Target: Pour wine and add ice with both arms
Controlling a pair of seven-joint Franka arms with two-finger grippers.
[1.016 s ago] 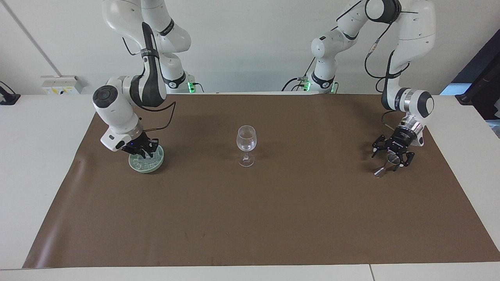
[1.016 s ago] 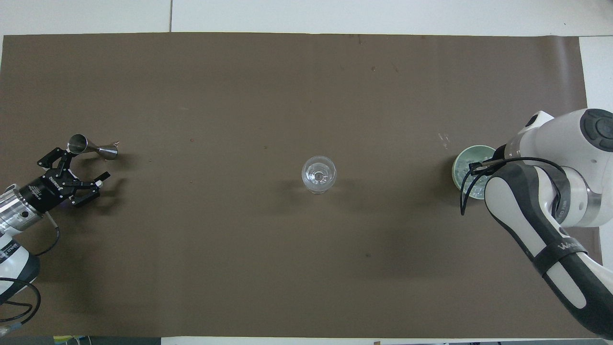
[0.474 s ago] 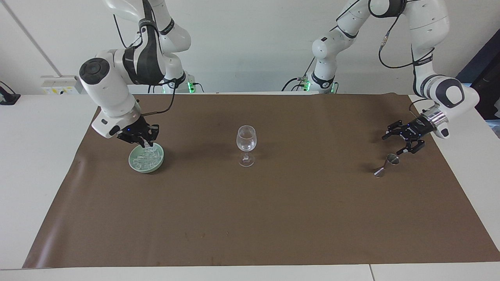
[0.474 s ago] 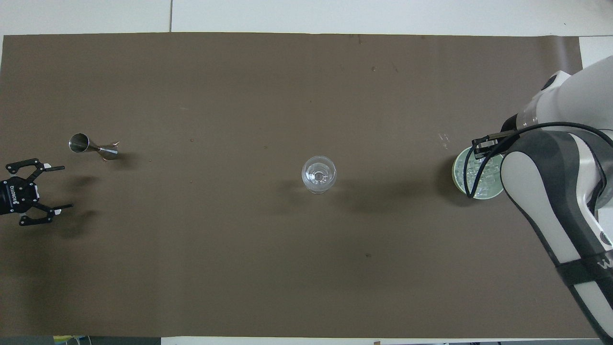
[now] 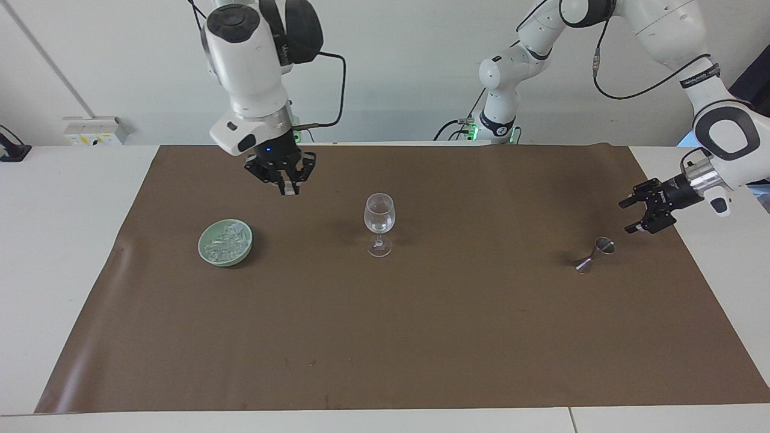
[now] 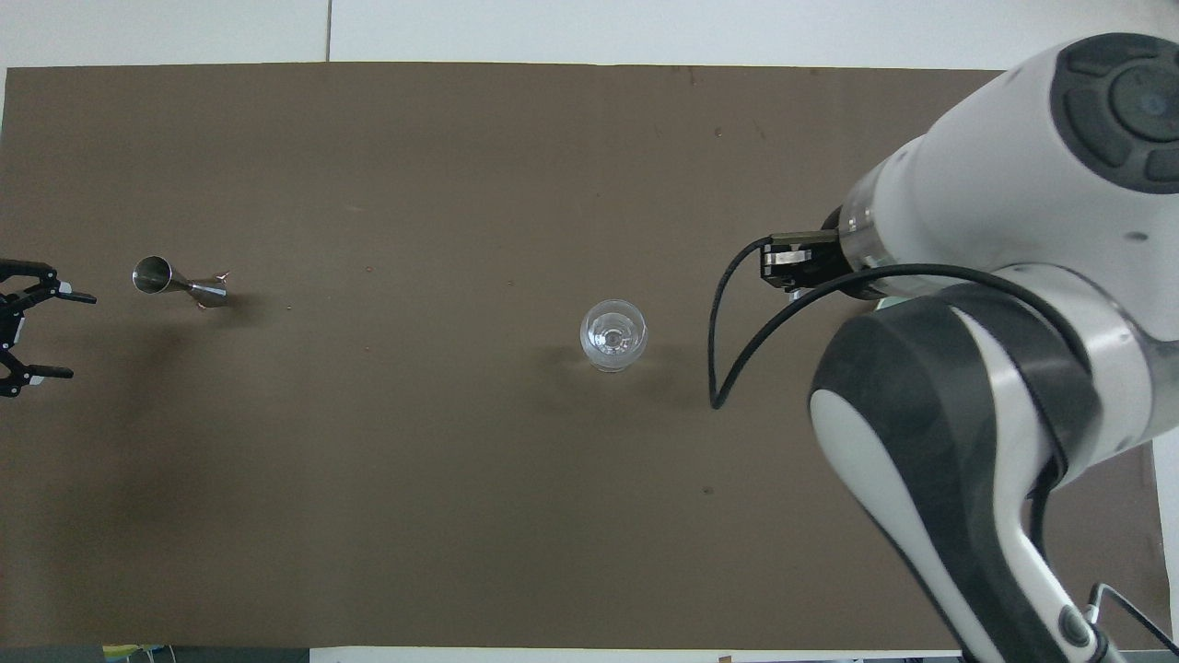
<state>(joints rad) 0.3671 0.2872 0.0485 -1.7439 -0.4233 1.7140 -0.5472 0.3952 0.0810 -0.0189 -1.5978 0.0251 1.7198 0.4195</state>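
Note:
The ice cube will leave my right gripper inside the clear wine glass (image 6: 612, 336) standing mid-mat.
A clear wine glass (image 5: 379, 219) (image 6: 612, 334) stands upright mid-mat. The ice (image 5: 227, 239) is heaped in a pale green bowl (image 5: 207, 252) toward the right arm's end; in the overhead view the right arm covers the bowl. My right gripper (image 5: 287, 187) hangs high over the mat between bowl and glass, shut on a small pale ice cube. A metal jigger (image 5: 595, 254) (image 6: 180, 283) stands upright toward the left arm's end. My left gripper (image 5: 629, 216) (image 6: 81, 335) is open beside it, apart from it and holding nothing.
A brown mat (image 5: 421, 331) covers most of the white table (image 5: 54, 252). The right arm's black cable (image 6: 728, 368) loops down beside the glass in the overhead view. A small white box (image 5: 96, 129) sits at the wall by the right arm's end.
The right gripper rose out of the bowl, still shut, and swung up toward the glass. The left gripper drew back, open, from the jigger toward the table's end.

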